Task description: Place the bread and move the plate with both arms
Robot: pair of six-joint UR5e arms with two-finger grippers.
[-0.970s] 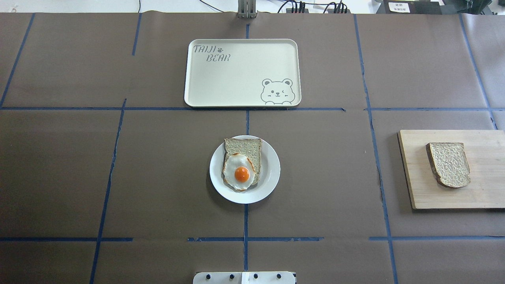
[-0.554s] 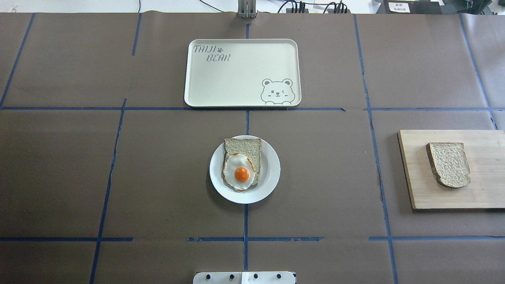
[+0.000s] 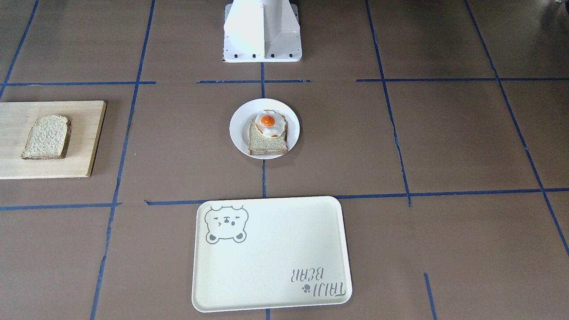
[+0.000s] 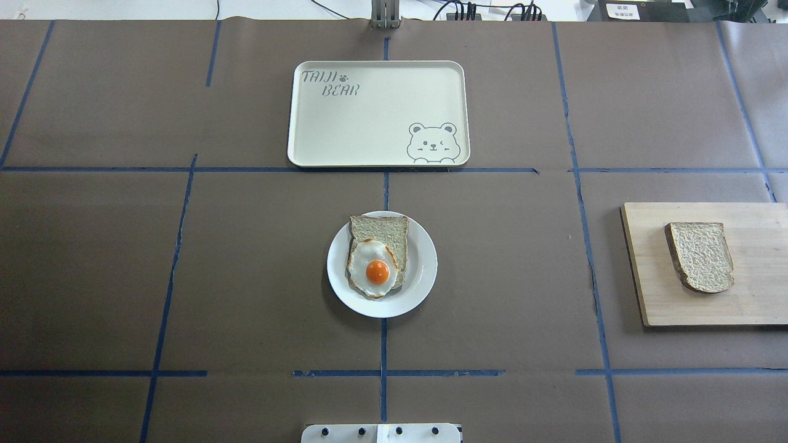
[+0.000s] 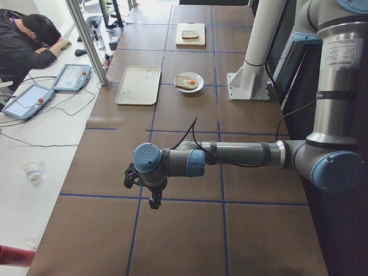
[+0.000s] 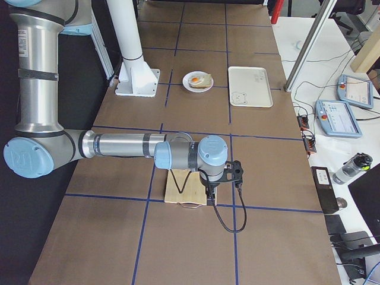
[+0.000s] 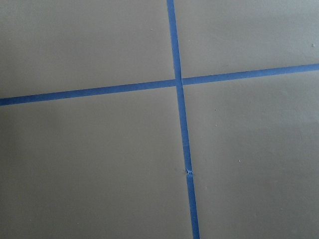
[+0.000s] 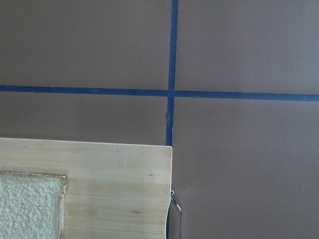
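The robot's right gripper needs to next move to the grainy bread on the wooden board and close on the bread's outer edge (image 3: 30,136) (image 8: 62,216), farthest from the white plate.
The grainy bread (image 4: 700,256) lies on a wooden board (image 4: 763,295) at the right; its corner shows in the right wrist view (image 8: 30,206). The white plate (image 4: 425,271) sits mid-table and bears a smoother slice (image 4: 385,231) with a fried egg (image 4: 372,267) on top. My right gripper (image 6: 212,200) hangs above the board's outer end, far from the plate. My left gripper (image 5: 154,202) hangs over bare table far to the left of the plate. Both show only in the side views, so I cannot tell whether they are open or shut.
A cream bear tray (image 4: 369,123) lies beyond the plate. The white pedestal base (image 3: 262,31) stands on the robot's side of the plate. Blue tape lines cross the brown table cover. A person (image 5: 34,40) sits at a desk past the far edge.
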